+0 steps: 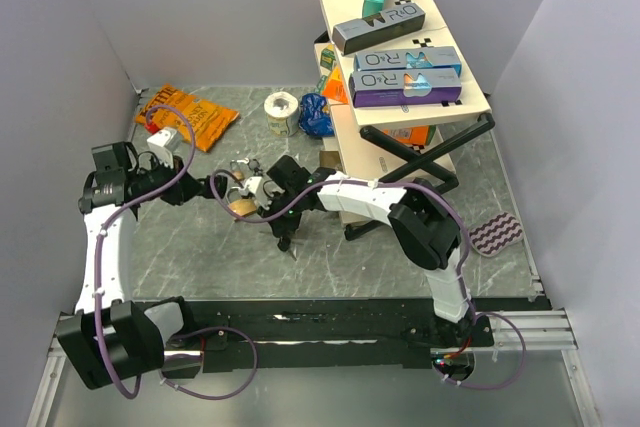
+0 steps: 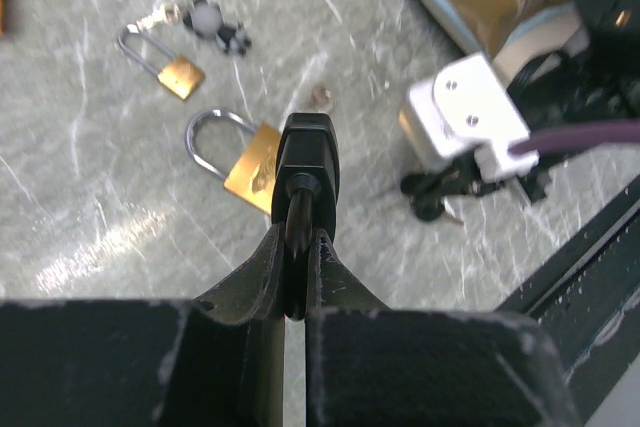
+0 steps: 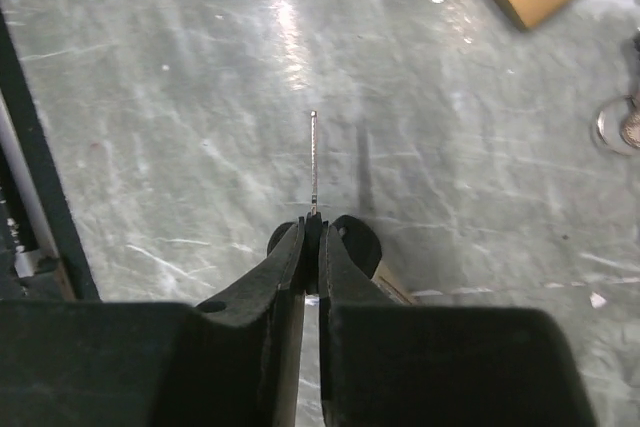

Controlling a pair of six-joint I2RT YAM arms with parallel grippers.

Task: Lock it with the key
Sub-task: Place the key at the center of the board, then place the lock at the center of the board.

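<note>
I should release the black padlock from my left gripper on the bare marble (image 1: 243, 255) between the brass padlock and the front edge of the table.
A brass padlock (image 2: 253, 160) with a steel shackle lies on the marble table; it also shows in the top view (image 1: 241, 206). My left gripper (image 2: 303, 237) is shut on the shackle of a black padlock (image 2: 308, 152), whose far end overlaps the brass padlock's body in the left wrist view. My right gripper (image 3: 312, 227) is shut on a key (image 3: 314, 162), its thin blade pointing out over bare table. In the top view the right gripper (image 1: 287, 239) hangs just right of the padlock. A smaller brass padlock (image 2: 170, 65) lies farther off with keys beside it.
The black head of the key held in the right gripper shows under the right arm's white camera block (image 2: 465, 117). An orange snack bag (image 1: 188, 115), tape roll (image 1: 281, 110) and blue bag (image 1: 316, 115) lie at the back. Stacked boxes (image 1: 400, 47) stand at the right. A zigzag cloth (image 1: 497, 234) lies beyond.
</note>
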